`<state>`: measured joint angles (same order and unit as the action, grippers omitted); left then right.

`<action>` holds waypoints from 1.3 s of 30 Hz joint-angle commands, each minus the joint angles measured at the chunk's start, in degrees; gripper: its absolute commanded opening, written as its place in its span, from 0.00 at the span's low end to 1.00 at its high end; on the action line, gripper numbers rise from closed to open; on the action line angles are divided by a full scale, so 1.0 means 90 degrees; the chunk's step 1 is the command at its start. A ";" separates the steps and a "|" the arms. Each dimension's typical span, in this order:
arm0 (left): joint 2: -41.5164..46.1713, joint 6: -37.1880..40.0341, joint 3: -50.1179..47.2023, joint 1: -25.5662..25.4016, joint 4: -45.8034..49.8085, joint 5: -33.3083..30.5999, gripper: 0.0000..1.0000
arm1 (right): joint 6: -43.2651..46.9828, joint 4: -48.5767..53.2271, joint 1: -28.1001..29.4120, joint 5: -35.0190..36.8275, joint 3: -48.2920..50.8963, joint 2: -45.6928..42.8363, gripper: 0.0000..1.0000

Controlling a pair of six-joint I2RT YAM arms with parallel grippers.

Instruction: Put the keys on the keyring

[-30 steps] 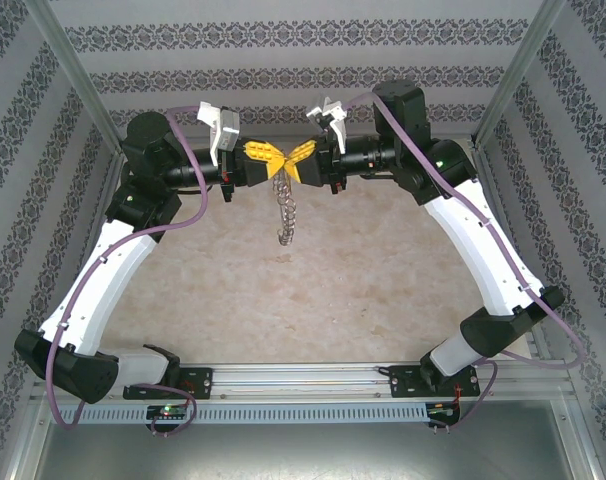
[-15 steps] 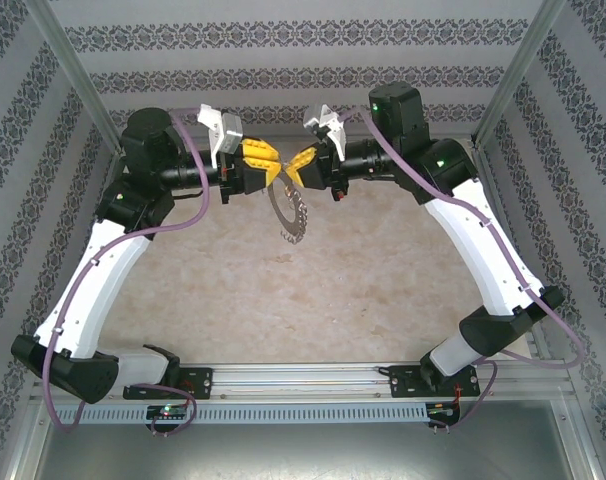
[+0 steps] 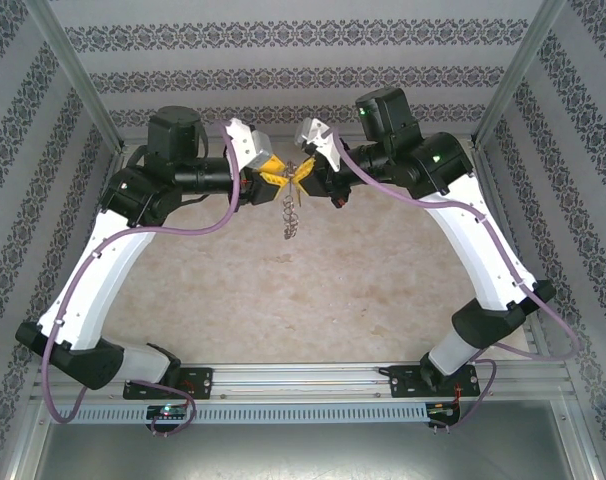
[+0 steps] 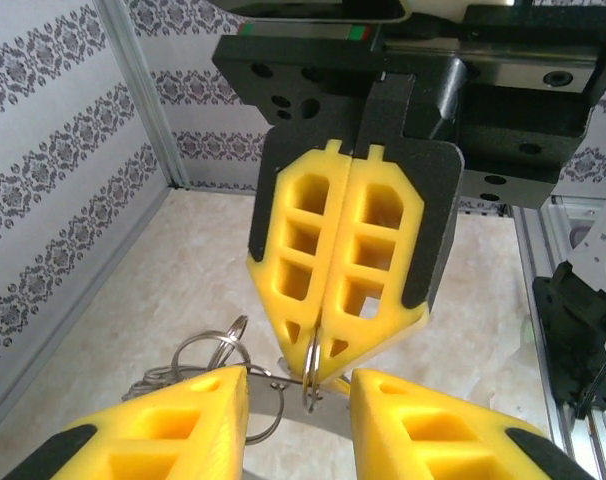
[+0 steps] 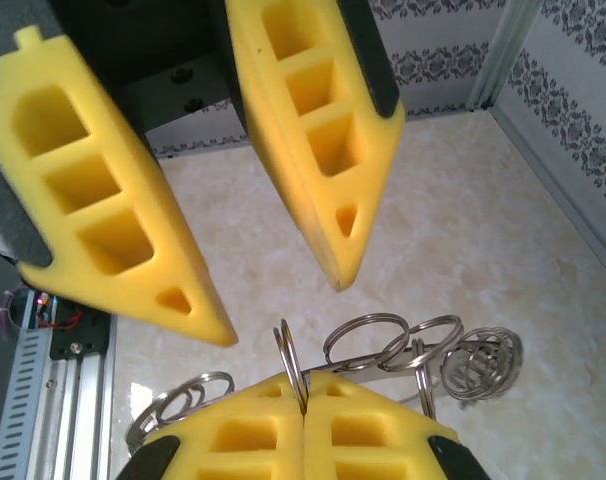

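My right gripper holds the keyring by its split ring, so my left gripper will take that ring [image 5: 290, 356] first, so that my right gripper is free to regrip below it.
The keyring [image 3: 288, 215] hangs edge-on like a thin wire coil below the two grippers, above the table's far middle. It is a grey ring strung with several small split rings [image 5: 368, 340]. My right gripper [image 3: 303, 172] [image 5: 303, 388] is shut on one upright split ring [image 5: 291, 362] of the keyring, also seen pinched between its yellow fingers [image 4: 338, 270] in the left wrist view. My left gripper [image 3: 273, 174] [image 4: 300, 388] is open and faces it tip to tip, with that split ring [image 4: 310, 365] in the gap. Its fingers [image 5: 113, 200] stand apart. The keys are hidden.
Both arms reach over the beige marbled table [image 3: 313, 290], well above its surface. Patterned walls [image 3: 303, 80] with aluminium posts close in the back and sides. A metal rail [image 3: 303, 380] with the arm bases runs along the near edge.
My left gripper has opened and moved right towards the right gripper. The right gripper stayed shut on the keyring, which swung face-on and hangs edge-on again.
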<state>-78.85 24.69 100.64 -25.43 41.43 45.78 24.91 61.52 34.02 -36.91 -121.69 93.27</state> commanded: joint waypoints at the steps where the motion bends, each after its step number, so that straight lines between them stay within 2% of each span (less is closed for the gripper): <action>1: -0.0077 0.0413 0.0219 -0.0131 0.0438 -0.0211 0.32 | 0.0249 0.0191 0.0076 0.0171 -0.0361 0.0084 0.00; 5: -0.0203 0.0565 0.0329 -0.0246 0.0562 -0.0415 0.32 | 0.0377 0.0330 0.0162 0.0251 -0.0441 0.0139 0.00; 9: -0.0311 0.0605 0.0447 -0.0317 0.0586 -0.0492 0.27 | 0.0445 0.0379 0.0238 0.0308 -0.0464 0.0145 0.00; 12: -0.0356 0.0616 0.0483 -0.0353 0.0592 -0.0514 0.13 | 0.0499 0.0430 0.0270 0.0359 -0.0454 0.0145 0.00; 15: -0.0337 0.0626 0.0450 -0.0375 0.0602 -0.0560 0.09 | 0.0526 0.0430 0.0302 0.0380 -0.0444 0.0106 0.00; 17: -0.0321 0.0625 0.0439 -0.0387 0.0604 -0.0548 0.00 | 0.0541 0.0441 0.0319 0.0398 -0.0434 0.0092 0.00; 24: -0.0232 0.0426 0.0275 -0.0380 0.0350 -0.0278 0.00 | 0.0573 0.0175 0.0425 0.0443 -0.0113 -0.0170 0.00; 27: -0.0103 0.0015 0.0063 -0.0234 -0.0176 0.0156 0.00 | 0.0267 -0.0353 0.0366 0.0302 0.0413 -0.0521 0.21; 30: 0.0074 -0.0571 -0.0249 -0.0012 -0.0952 0.0629 0.00 | -0.0082 -0.0731 0.0222 0.0103 0.0767 -0.0774 0.30; 35: 0.0307 -0.1580 -0.0737 0.0348 -0.2239 0.1290 0.00 | -0.0523 -0.1164 -0.0043 -0.0200 0.1118 -0.1050 0.29; 39: 0.0388 -0.2050 -0.0928 0.0511 -0.2783 0.1614 0.00 | -0.0949 -0.1664 -0.0261 -0.0486 0.1393 -0.1218 0.27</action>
<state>-77.28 12.36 92.88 -21.85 26.63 55.59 20.47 51.46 32.51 -37.04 -110.65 83.83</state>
